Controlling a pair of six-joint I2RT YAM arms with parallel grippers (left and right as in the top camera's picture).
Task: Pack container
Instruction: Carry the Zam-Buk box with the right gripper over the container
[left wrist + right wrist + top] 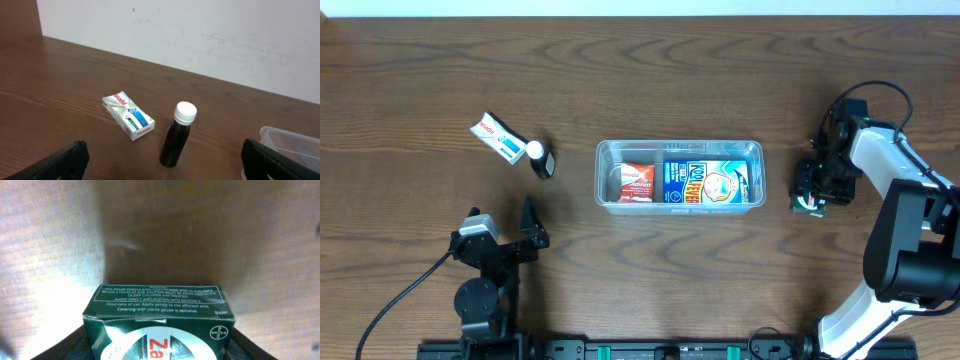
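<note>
Next, I set the dark green carton on the red-and-white packet in the clear plastic container [634, 178] with my right gripper.
The clear plastic container [680, 175] sits mid-table and holds a red-and-white packet [636, 182] and a blue-and-white box [705, 181]; its corner shows in the left wrist view [290, 140]. My right gripper [812, 197] is to the right of it, low at the table, shut on a dark green box [160, 325] that sits between its fingers. My left gripper [505, 238] is open and empty at the front left. A dark bottle with a white cap [541, 159] [177, 137] and a white medicine box [497, 138] [128, 115] lie ahead of it.
The table's far edge meets a white wall [200, 35]. The arm bases stand at the front edge [480, 310] and front right [910, 270].
</note>
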